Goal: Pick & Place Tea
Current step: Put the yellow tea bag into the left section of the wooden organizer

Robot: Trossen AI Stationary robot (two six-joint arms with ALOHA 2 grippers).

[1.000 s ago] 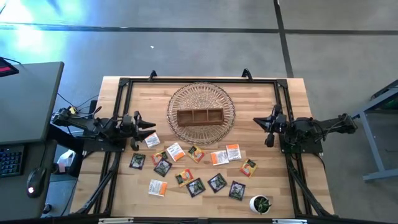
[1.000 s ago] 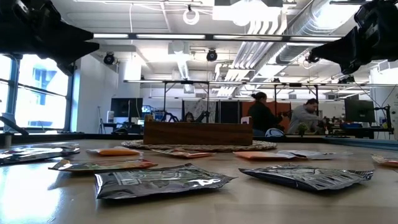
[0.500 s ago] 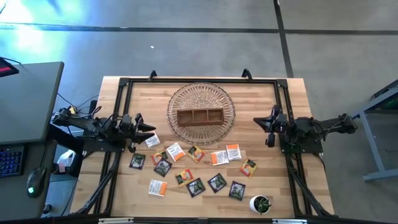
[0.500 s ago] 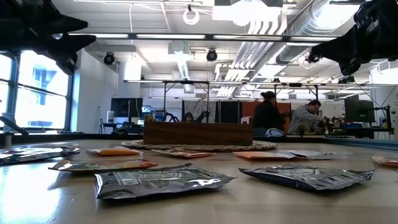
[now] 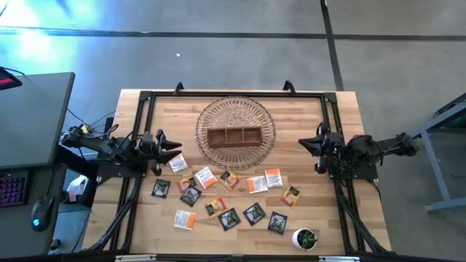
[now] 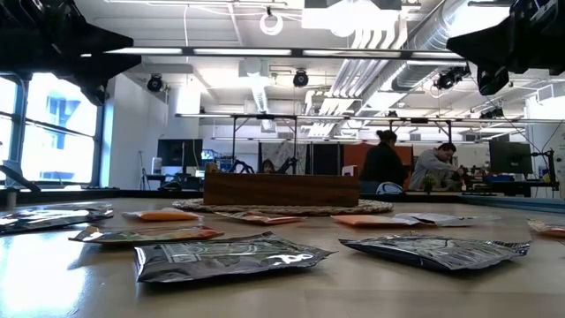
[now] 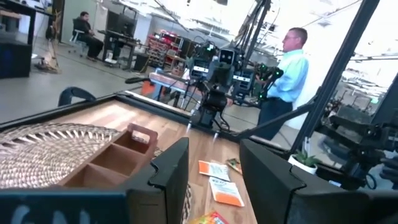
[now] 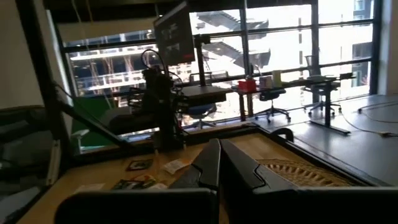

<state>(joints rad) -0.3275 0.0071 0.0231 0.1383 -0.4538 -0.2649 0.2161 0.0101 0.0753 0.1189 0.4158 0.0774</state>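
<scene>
I need to close my left gripper on the yellow-red sachet (image 5: 230,180) (image 7: 211,219) that lies nearest the wicker mat, in between the white-and-orange sachets.
The tea sachets lie flat and scattered over the near half of the wooden table. White-and-orange ones (image 5: 205,177), black ones (image 5: 254,213) and yellow-red ones (image 5: 290,196) are among them. In the low view, black sachets (image 6: 225,259) lie nearest. My left gripper (image 5: 177,149) hovers open over the table's left side, just beyond a white-and-orange sachet (image 5: 178,164). Its fingers are apart in the left wrist view (image 7: 214,155). My right gripper (image 5: 302,143) hovers over the right side, and its fingers are shut in the right wrist view (image 8: 217,149). Neither gripper holds anything.
A brown three-compartment wooden tray (image 5: 234,136) sits on a round wicker mat (image 5: 235,109) at the table's far middle. A small green plant in a white pot (image 5: 306,239) stands at the near right corner. People stand in the room beyond the table (image 7: 286,74).
My right gripper has drawn back a little toward the table's right edge and has risen slightly in the low view. The sachets lie as before.
</scene>
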